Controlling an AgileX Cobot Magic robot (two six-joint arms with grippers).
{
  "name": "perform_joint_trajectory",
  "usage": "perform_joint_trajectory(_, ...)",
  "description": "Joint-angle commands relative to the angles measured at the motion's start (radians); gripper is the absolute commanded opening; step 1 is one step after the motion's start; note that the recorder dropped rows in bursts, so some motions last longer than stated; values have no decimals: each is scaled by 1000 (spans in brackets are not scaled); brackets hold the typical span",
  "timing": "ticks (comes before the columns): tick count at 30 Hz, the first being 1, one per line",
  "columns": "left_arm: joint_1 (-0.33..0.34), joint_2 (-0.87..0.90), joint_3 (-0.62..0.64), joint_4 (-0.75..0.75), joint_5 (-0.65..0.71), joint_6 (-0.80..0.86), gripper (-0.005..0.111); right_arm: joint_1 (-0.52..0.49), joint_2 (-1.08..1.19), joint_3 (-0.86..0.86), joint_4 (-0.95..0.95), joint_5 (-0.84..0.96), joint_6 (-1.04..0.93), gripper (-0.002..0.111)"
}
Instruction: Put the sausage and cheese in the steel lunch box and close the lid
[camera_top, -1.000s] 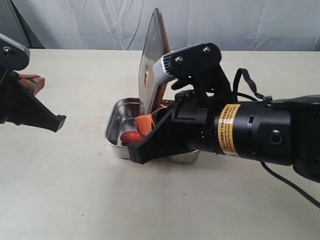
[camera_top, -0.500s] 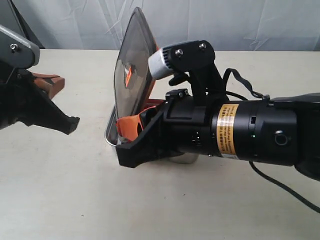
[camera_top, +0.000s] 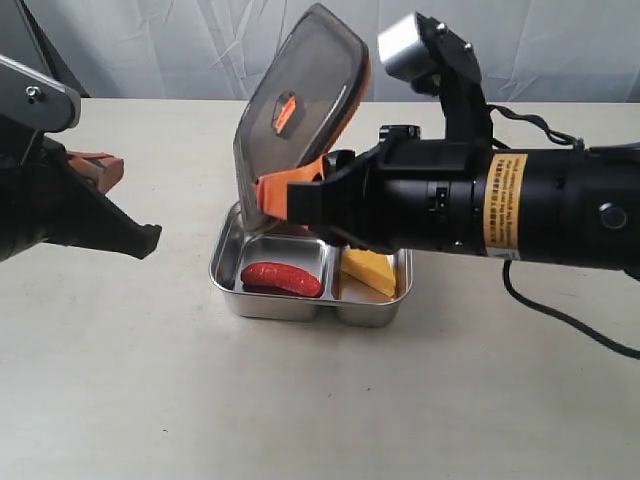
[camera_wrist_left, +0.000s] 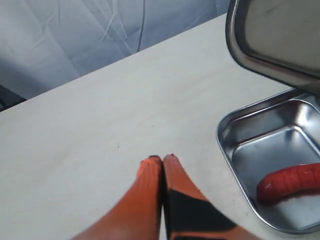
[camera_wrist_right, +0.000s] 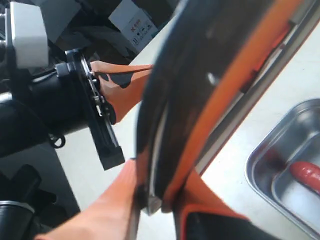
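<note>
The lid in my right gripper slants steeply above the lunch box; I should flatten it, then take its free edge (camera_top: 241, 175) with my left gripper.
The steel lunch box (camera_top: 224, 268) sits mid-table, with the red sausage (camera_top: 281, 279) in its left compartment and the yellow cheese (camera_top: 368, 270) in its right one. Above it the smoky lid (camera_top: 300, 105) hangs tilted, orange valve tab facing the camera. My right gripper (camera_top: 285, 193) is shut on the lid's lower edge, and the right wrist view shows the rim pinched between the fingers at the right gripper (camera_wrist_right: 160, 192). My left gripper (camera_wrist_left: 161, 160) is shut and empty, hovering over bare table left of the lunch box (camera_wrist_left: 227, 150), where the sausage (camera_wrist_left: 290, 181) shows.
The right arm's bulky black body (camera_top: 520, 205) stretches across the right half, with a cable (camera_top: 570, 322) hanging from it. A pale cloth backdrop (camera_top: 180, 40) closes the far side. The left arm (camera_wrist_right: 65, 100) faces the lid from the other side.
The lid has gone from standing almost upright in the box to raised and tilted above it. The right arm rose with it, uncovering the sausage and cheese. The left arm barely moved.
</note>
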Motion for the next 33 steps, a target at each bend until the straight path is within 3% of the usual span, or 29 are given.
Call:
perform_joint_trajectory(1, -1, 1, -3, 51, 124, 46, 0, -78, 30, 3, -130, -153, 150, -1)
perform_joint_trajectory(4, -1, 1, -3, 107, 229, 132, 0, -121, 59, 3, -188, -231, 231, -1)
perform_joint_trajectory(10, -1, -1, -3, 198, 237, 277, 5, -241, 121, 3, -221, -448, 266, -1)
perform_joint_trajectory(14, -1, -1, -3, 198, 280, 291, 14, -321, 162, 3, -221, -554, 266, -1)
perform_joint_trajectory(20, -3, 1, -3, 304, 532, 291, 39, -375, 244, 3, -208, -739, 267, -1)
perform_joint_trajectory(25, -3, 1, -3, 306, 440, 291, 54, -375, 303, 3, -160, -739, 301, -1)
perform_joint_trajectory(33, -3, 1, -3, 398, 468, 291, 55, -375, 319, 3, -134, -739, 393, -1)
